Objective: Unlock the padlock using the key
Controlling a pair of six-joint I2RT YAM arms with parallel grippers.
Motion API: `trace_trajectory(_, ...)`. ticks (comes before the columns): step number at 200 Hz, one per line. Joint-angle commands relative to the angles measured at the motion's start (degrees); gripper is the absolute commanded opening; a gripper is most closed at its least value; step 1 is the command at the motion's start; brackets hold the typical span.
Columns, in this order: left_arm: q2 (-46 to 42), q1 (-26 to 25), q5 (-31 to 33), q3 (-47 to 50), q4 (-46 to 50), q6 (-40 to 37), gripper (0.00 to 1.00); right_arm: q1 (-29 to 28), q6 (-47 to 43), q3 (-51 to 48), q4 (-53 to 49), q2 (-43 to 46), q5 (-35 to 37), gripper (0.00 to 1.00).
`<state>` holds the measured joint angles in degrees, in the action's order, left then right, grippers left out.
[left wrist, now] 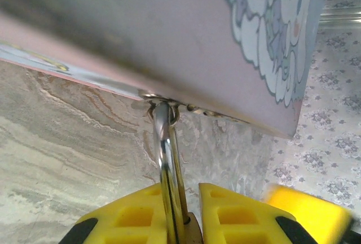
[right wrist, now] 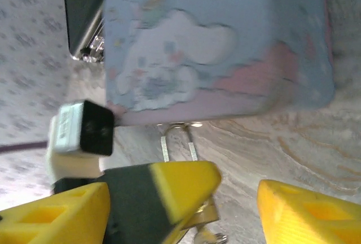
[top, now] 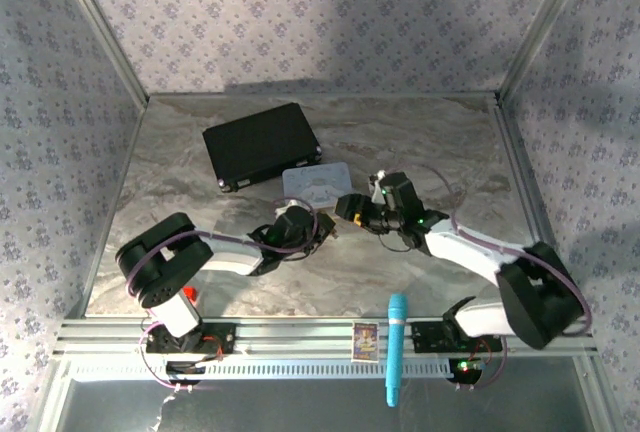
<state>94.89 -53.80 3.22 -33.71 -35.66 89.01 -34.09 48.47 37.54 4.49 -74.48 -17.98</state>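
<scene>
The shackle is shut through the tin's hasp, so next my right gripper pinches the key (right wrist: 211, 237) under the body and turns it as my left gripper steadies the padlock.
The padlock's silver shackle (left wrist: 166, 159) hangs through the hasp of a pastel tin (left wrist: 225, 35). Its brass body (left wrist: 195, 231) sits between the yellow fingers of my left gripper (left wrist: 186, 199), which is shut on it. In the right wrist view the same padlock (right wrist: 203, 216) shows under the left gripper's finger (right wrist: 180, 187), below the tin (right wrist: 214, 46). A silvery bit of the key (right wrist: 208, 236) pokes out beneath the body. My right gripper (right wrist: 180, 210) is open, its fingers wide on either side of the padlock and touching nothing. From above, both grippers (top: 322, 228) (top: 348, 208) meet just in front of the tin (top: 318, 182).
A black case (top: 262, 144) lies behind the tin to the left. A blue pen-like tool (top: 396, 347) and a small card (top: 365, 341) rest on the front rail. Metal frame posts and patterned walls close in the marble table (top: 200, 192).
</scene>
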Motion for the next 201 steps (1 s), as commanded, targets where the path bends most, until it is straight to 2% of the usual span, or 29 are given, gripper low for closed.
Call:
trace_trajectory(1,-0.72,-0.67,-3.73,-1.67,5.34,2.24,0.0,-2.15,-18.4,2.63,-27.07,4.3,17.52,0.84)
trace_trajectory(3,-0.69,-0.69,-3.81,-1.74,5.45,2.27,0.0,-2.2,-19.05,2.56,-27.19,4.46,17.49,0.95)
trace_trajectory(6,-0.61,-0.64,-3.81,-1.9,5.58,2.29,0.0,-2.33,-20.04,2.57,-27.52,4.65,17.5,0.99)
trace_trajectory(31,-0.32,-0.69,-4.46,-2.32,6.45,2.72,0.0,-6.69,-26.62,4.81,-31.53,5.39,24.08,0.99)
trace_trajectory(44,-0.41,-0.69,-4.47,-2.21,6.46,2.92,0.0,-8.57,-30.01,4.87,-30.46,5.82,25.81,0.92)
trace_trajectory(64,-0.66,-0.6,-4.77,-2.32,6.56,2.73,0.0,-10.8,-38.3,1.57,-22.27,7.03,22.41,0.86)
trace_trajectory(83,-0.85,-0.59,-5.32,-2.75,7.45,2.4,0.0,-12.02,-41.1,-0.11,-17.33,6.72,19.77,0.67)
trace_trajectory(125,-1.02,-0.69,-6.03,-3.37,8.1,2.24,0.0,-15.21,-46.33,-0.14,-11.35,3.33,17.62,0.63)
trace_trajectory(139,-1.06,-0.78,-6.12,-3.41,8.28,2.32,0.0,-15.31,-47.91,-0.39,-9.49,2.17,15.68,0.52)
trace_trajectory(159,-1.21,-0.87,-6.06,-3.71,8.66,1.75,0.0,-15.33,-48.72,-0.22,-8.14,0.24,14.29,0.51)
trace_trajectory(174,-1.35,-0.91,-6.04,-3.81,8.95,1.66,0.0,-15.15,-49.08,-0.03,-7.73,-1.02,13.21,0.43)
trace_trajectory(191,-1.39,-0.87,-6.3,-3.77,8.77,1.78,0.0,-15.05,-49.16,-0.35,-6.81,-1.96,12.88,0.41)
trace_trajectory(201,-1.33,-0.87,-6.46,-3.83,8.85,1.78,0.0,-15.0,-49.06,-0.63,-5.85,-2.43,12.77,0.36)
